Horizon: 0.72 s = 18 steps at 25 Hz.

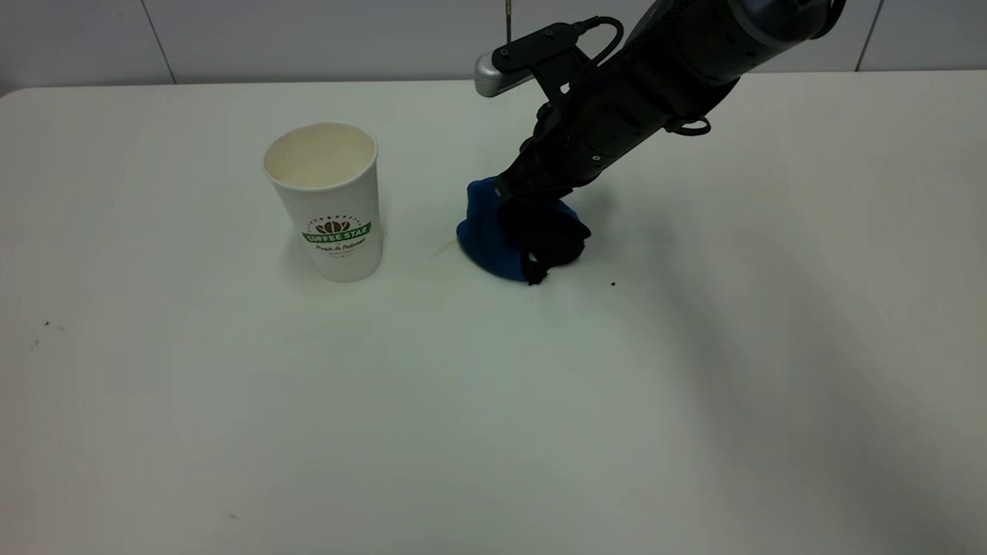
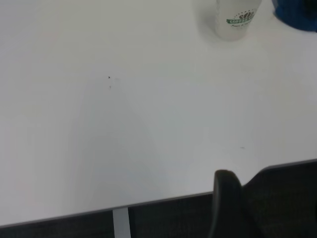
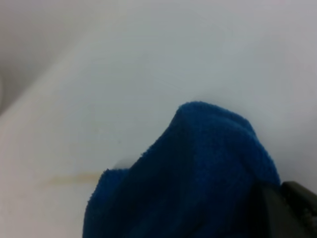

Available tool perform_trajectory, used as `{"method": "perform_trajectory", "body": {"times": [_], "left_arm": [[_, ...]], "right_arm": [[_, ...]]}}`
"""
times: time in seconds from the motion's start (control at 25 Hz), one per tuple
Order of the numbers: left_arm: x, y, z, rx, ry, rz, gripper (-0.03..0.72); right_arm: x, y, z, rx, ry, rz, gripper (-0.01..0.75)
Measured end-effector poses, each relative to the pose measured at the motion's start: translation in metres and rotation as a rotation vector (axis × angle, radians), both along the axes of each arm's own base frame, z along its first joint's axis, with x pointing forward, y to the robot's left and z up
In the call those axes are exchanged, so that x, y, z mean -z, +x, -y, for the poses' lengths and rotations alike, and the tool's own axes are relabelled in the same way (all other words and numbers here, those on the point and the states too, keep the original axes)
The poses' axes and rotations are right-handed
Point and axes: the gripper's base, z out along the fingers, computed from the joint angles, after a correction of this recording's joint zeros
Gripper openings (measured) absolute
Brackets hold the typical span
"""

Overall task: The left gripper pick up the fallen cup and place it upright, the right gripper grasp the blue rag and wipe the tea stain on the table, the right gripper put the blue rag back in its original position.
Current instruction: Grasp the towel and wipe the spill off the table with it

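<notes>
Next, I set the blue rag down with my right gripper on the bare table (image 1: 786, 233), well past the dark speck and away from the cup.
The white cup (image 1: 324, 200) with its green banner logo stands upright on the table (image 1: 493, 424), mouth up; its lower part also shows in the left wrist view as the cup (image 2: 237, 20). To its right my right gripper (image 1: 532, 212) is shut on the blue rag (image 1: 486, 239), pressing it down onto the tabletop. Up close, the blue rag (image 3: 198, 173) fills the lower middle of the right wrist view. A faint amber streak of the tea stain (image 1: 443, 248) lies just left of the rag, and the same tea stain (image 3: 69, 179) is visible from the wrist. My left gripper (image 2: 233, 208) is a dark shape over the table's edge, far from the cup.
Tiny dark specks (image 1: 613, 284) dot the table right of the rag, and more specks (image 1: 46, 324) lie at the far left. A tiled wall (image 1: 308, 38) runs behind. The table edge (image 2: 148, 201) borders dark floor in the left wrist view.
</notes>
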Motion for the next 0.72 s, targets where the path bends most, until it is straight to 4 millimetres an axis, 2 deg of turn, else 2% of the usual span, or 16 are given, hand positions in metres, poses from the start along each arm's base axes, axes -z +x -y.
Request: {"method": "perform_trajectory", "body": {"times": [0.12, 0.36, 0.52, 0.72], "left_arm": [[0.000, 0.000, 0.000, -0.001, -0.001, 0.000, 0.443], [0.000, 0.000, 0.000, -0.001, -0.001, 0.000, 0.443], [0.000, 0.000, 0.000, -0.001, -0.001, 0.000, 0.443], [0.000, 0.000, 0.000, -0.001, -0.001, 0.000, 0.443]], "right_arm": [[0.000, 0.005, 0.012, 0.014, -0.012, 0.006, 0.027], [0.004, 0.013, 0.051, 0.050, -0.020, -0.031, 0.027], [0.010, 0.003, 0.086, 0.104, -0.040, -0.091, 0.027], [0.007, -0.015, 0.140, 0.229, -0.073, -0.133, 0.027]]}}
